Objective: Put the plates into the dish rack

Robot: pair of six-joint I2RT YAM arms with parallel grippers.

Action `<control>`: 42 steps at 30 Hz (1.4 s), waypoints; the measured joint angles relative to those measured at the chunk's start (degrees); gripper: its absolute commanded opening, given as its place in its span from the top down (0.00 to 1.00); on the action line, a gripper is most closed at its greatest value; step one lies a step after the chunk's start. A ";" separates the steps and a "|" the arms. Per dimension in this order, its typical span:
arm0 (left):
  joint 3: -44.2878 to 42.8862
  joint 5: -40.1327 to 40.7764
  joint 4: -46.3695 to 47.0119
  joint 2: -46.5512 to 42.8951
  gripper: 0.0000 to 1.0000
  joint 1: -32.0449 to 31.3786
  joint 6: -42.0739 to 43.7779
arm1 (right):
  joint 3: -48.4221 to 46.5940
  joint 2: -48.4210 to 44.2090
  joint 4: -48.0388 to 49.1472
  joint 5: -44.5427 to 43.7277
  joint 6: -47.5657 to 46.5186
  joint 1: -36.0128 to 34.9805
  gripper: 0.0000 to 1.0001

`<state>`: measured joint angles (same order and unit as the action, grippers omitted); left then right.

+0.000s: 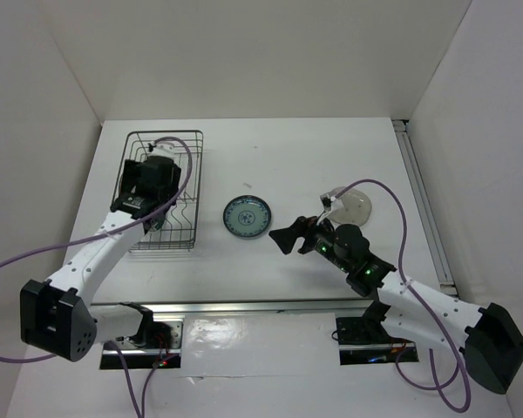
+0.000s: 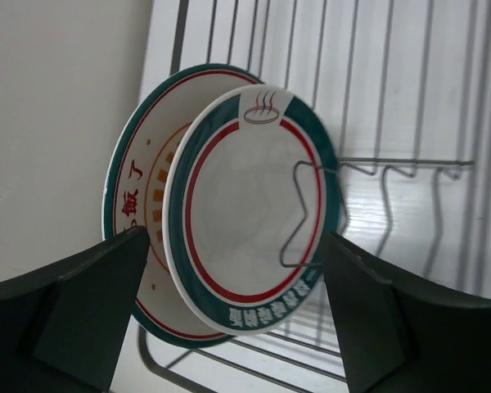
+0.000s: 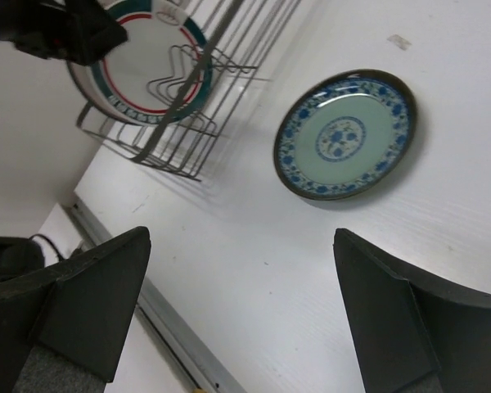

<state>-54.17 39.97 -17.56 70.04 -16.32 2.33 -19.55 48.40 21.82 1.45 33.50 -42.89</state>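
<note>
The teal plate has a rack-side edge (image 1: 226, 214) opposite my right gripper. My left gripper will grab it there next, to bring the plate to the dish rack.
The dark wire dish rack (image 1: 197, 174) stands at the left. In the left wrist view the orange-centred plate with a dark rim (image 2: 135, 209) and the white plate with red and teal rings (image 2: 241, 205) stand upright in the rack (image 2: 393, 168), the white one leaning on a wire divider. My left gripper (image 2: 233, 307) (image 1: 152, 178) is open, with its fingers on either side of the white plate's lower edge. The small teal patterned plate (image 1: 247, 216) (image 3: 344, 135) lies flat on the table. My right gripper (image 1: 288, 239) (image 3: 241, 311) is open and empty, just right of the teal plate.
A pale translucent round object (image 1: 356, 206) lies behind the right arm. A metal rail (image 1: 423, 209) runs along the table's right edge and another (image 3: 159, 327) along the near edge. White walls enclose the table. The rack (image 3: 180, 155) also shows in the right wrist view.
</note>
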 measured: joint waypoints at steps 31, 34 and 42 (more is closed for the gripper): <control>0.17 -44.46 6.23 -19.02 0.00 0.09 -22.10 | -15.52 53.57 19.82 -8.72 12.28 1.90 0.36; 0.17 -44.78 6.08 -19.04 0.00 0.09 -22.03 | -17.44 55.67 19.12 -9.97 13.09 1.92 0.56; 0.17 -44.96 6.08 -19.67 0.00 0.09 -21.97 | -18.53 56.98 16.65 -12.59 17.88 2.19 1.00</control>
<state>-54.00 -4.99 -11.49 50.37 -16.23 -19.64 -38.09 105.38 38.48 -11.14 51.37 -40.71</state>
